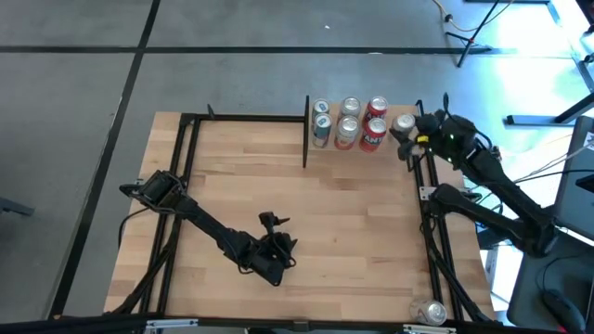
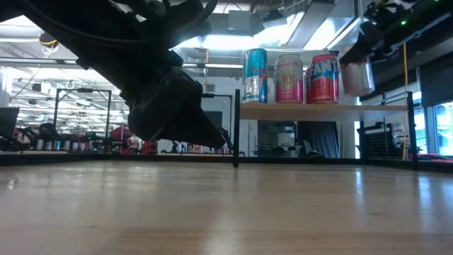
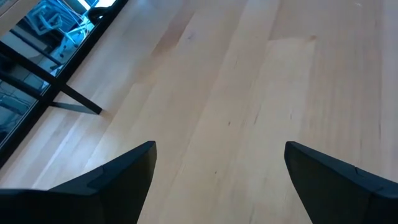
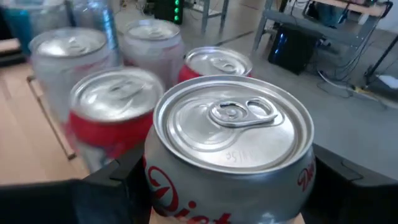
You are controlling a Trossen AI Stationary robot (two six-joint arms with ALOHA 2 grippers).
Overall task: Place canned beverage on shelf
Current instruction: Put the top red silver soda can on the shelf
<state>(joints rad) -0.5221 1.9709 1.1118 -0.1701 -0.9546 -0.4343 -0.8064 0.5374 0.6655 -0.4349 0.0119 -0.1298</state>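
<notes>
Next, I set the silver can on the shelf point(image 1: 401, 115) with my right gripper, beside the back row's red can.
The shelf point(image 2: 325, 108), a small light-wood board between black posts, stands at the table's far right and carries several upright cans point(image 1: 348, 122), also seen in the low view point(image 2: 289, 78). My right gripper point(image 1: 408, 130) is shut on a silver can with red lettering point(image 4: 231, 127) at the shelf's right end, beside the other cans. In the low view this can point(image 2: 356, 76) hangs a little above the board. My left gripper point(image 1: 281, 244) is open and empty above the tabletop near the front middle, and its fingers point(image 3: 124, 174) show over bare wood. My right gripper pinches the silver can's side wall just below its top rim point(image 4: 155, 180), one finger on each side. The fingers come slanting down from the table's right. The can is upright, top up, and its bottom point(image 2: 356, 93) looks slightly clear of the shelf board.
A black frame point(image 1: 190, 121) runs along the tabletop's edges, with an upright post point(image 1: 306, 130) at the shelf's left end. Another can point(image 1: 430, 313) lies at the table's near right corner. Bare wood spans the table's middle.
</notes>
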